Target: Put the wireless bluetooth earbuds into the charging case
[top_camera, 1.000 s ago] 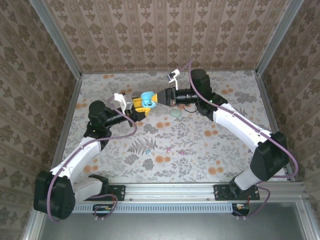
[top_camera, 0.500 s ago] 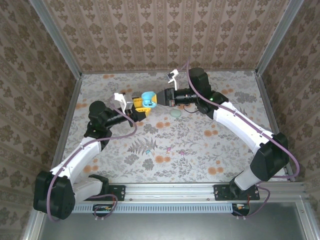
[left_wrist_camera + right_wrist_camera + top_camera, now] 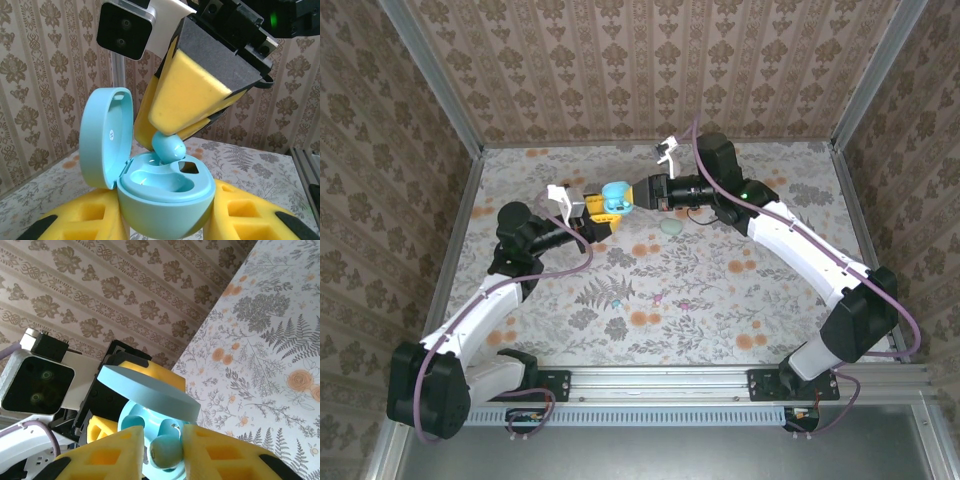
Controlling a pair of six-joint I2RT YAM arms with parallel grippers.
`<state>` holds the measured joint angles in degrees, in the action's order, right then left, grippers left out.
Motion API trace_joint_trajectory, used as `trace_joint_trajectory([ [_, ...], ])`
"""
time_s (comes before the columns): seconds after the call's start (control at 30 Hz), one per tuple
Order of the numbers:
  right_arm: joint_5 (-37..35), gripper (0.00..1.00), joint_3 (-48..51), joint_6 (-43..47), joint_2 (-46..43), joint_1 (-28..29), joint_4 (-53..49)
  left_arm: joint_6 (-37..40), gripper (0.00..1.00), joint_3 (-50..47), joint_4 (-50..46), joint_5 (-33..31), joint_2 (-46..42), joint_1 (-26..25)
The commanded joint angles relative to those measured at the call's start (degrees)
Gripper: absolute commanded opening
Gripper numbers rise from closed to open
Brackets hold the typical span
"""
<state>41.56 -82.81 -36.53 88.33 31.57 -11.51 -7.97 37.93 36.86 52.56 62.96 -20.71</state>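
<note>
The earbud sits crooked over the rear slot, too far from the lid, so my right gripper needs to open, regrasp the earbud and move it toward the lid (image 3: 173,427).
A light blue charging case (image 3: 165,200) is held up with its lid (image 3: 102,135) swung open to the left. My left gripper (image 3: 165,222) is shut on the case body, one yellow pad on each side. My right gripper (image 3: 165,455) is opening around a light blue earbud (image 3: 167,450). That earbud (image 3: 167,145) touches the rear slot of the case with its lower end. The front slot is empty. From above, the case (image 3: 615,192) hangs between the left gripper (image 3: 600,207) and the right gripper (image 3: 638,191). Tiny pinkish (image 3: 659,297) and teal (image 3: 618,302) buds lie on the table.
A pale green egg-shaped case (image 3: 672,227) lies shut on the flowered table (image 3: 770,300), just below the right gripper. Metal frame posts and patterned walls (image 3: 650,70) close in the table on three sides.
The right gripper has drifted slightly toward the back wall. The right gripper has edged a little closer to the case. The left grip holds as before, but the right gripper is opening.
</note>
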Motion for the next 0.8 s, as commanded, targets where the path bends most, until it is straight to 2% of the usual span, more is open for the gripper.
trace_joint_trajectory([
  [0.0, -2.5, 0.31, -1.8, 1.7, 0.0, 0.2, -4.0, -0.6, 0.33, 2.5, 3.9, 0.8, -0.6, -0.5],
  [0.23, -2.9, 0.32, -2.5, 1.4, 0.0, 0.4, -4.2, -0.3, 0.33, 2.5, 3.6, 0.5, -0.3, -0.6],
  [0.43, -3.7, 0.4, -4.4, 1.7, 0.3, 1.0, -6.3, -0.2, 0.33, 2.3, 3.2, -0.1, -0.4, -0.6],
  [0.77, -4.6, 0.47, -5.6, 1.5, -1.2, 1.5, -7.2, 0.5, 0.33, 2.1, 1.8, -1.6, -0.7, -0.6],
])
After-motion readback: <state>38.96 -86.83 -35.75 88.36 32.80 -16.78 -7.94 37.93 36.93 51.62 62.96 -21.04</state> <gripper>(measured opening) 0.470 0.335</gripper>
